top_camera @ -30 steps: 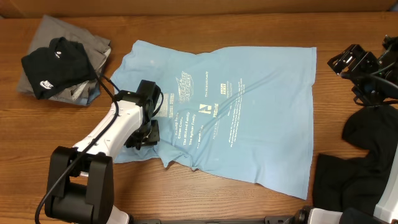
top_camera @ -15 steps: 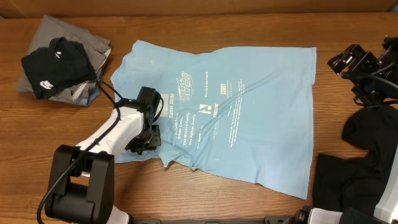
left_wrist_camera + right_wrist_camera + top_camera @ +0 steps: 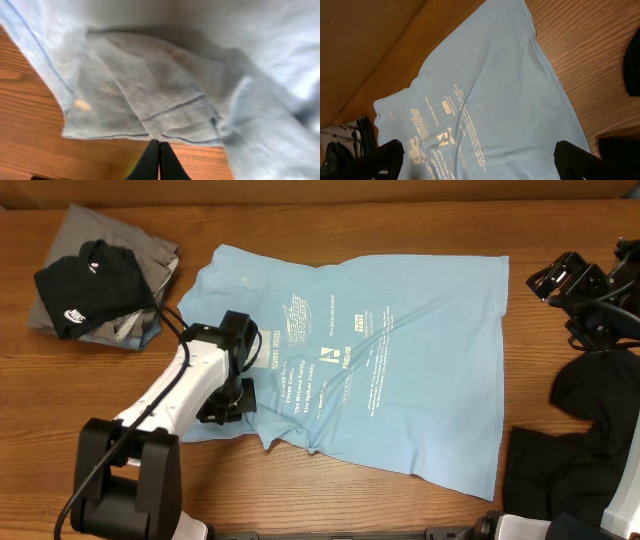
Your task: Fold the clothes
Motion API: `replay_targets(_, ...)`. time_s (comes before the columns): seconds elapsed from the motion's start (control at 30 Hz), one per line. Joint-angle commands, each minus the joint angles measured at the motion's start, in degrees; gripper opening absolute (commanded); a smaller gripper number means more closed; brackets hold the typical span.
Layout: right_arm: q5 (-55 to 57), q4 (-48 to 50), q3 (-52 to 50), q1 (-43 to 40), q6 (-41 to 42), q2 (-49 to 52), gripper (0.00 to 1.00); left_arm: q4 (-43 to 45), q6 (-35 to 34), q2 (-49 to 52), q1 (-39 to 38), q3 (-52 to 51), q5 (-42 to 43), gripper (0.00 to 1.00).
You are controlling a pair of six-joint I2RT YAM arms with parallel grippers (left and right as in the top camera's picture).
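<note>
The light blue T-shirt's near sleeve is doubled up, so the robot's left gripper should open, grab the sleeve's hem (image 3: 156,131) and pull it toward the front edge before folding.
A large light blue T-shirt (image 3: 400,370) with pale printed text lies spread flat across the middle of the table. My left gripper (image 3: 233,397) sits at its lower left sleeve edge. In the left wrist view its black fingertips (image 3: 159,143) are pressed together on the sleeve hem (image 3: 150,90), and the seam pulls into a small point between them. My right gripper (image 3: 562,284) hovers off the shirt's upper right corner, open. The right wrist view has its two fingers (image 3: 385,156) far apart above the printed shirt (image 3: 495,100), with nothing between them.
A black T-shirt with a white logo (image 3: 85,290) lies on a folded grey garment (image 3: 100,230) at the back left. More black clothes (image 3: 590,420) are heaped at the right edge. Bare wood runs along the front edge (image 3: 330,500).
The left gripper's jaws have closed on the sleeve hem, after dipping slightly toward the front edge and coming back. The right arm and the shirt's layout have not changed.
</note>
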Motion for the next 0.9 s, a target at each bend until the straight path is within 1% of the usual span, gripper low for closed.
replay_targets(0.0, 0.2, 0.3, 0.0, -0.1, -0.3, 0.1, 1.00, -1.1, -0.9, -1.8, 0.0, 1.2, -0.2, 0.20)
replay_targets(0.07, 0.2, 0.3, 0.0, -0.1, -0.2, 0.1, 1.00, 0.2, -0.9, -1.8, 0.0, -0.5, -0.2, 0.28)
replay_targets(0.2, 0.2, 0.3, 0.0, -0.1, -0.3, 0.1, 1.00, 5.9, -0.9, -1.7, 0.0, -5.2, 0.0, 0.34)
replay_targets(0.33, 0.2, 0.3, 0.0, -0.1, -0.2, 0.1, 1.00, 11.0, -0.8, -1.7, 0.5, -9.0, 0.1, 0.36)
replay_targets(0.47, 0.2, 0.3, 0.0, -0.1, -0.2, 0.1, 1.00, 13.2, -0.9, -1.7, 0.5, -10.6, 0.3, 0.36)
replay_targets(0.5, 0.2, 0.3, 0.0, -0.1, -0.2, 0.1, 1.00, 13.6, -0.9, -1.7, 0.5, -10.7, 0.2, 0.35)
replay_targets(0.57, 0.2, 0.3, 0.0, -0.1, -0.2, 0.1, 1.00, 14.7, -0.8, -1.7, 0.5, -10.7, 0.2, 0.27)
replay_targets(0.67, 0.2, 0.2, 0.0, -0.1, -0.2, 0.1, 1.00, 16.1, -0.9, -1.7, 0.7, -10.6, 0.3, 0.09)
replay_targets(0.7, 0.2, 0.2, 0.0, -0.1, -0.2, 0.1, 1.00, 16.4, -0.9, -1.7, 0.7, -10.6, 0.3, 0.05)
replay_targets(0.73, 0.2, 0.1, 0.0, -0.1, -0.2, 0.1, 1.00, 16.5, -0.9, -1.7, 0.7, -10.6, 0.3, 0.04)
replay_targets(0.87, 0.2, 0.0, 0.0, -0.1, -0.3, 0.1, 1.00, 14.9, -0.9, -1.8, 0.7, -10.4, 0.3, 0.04)
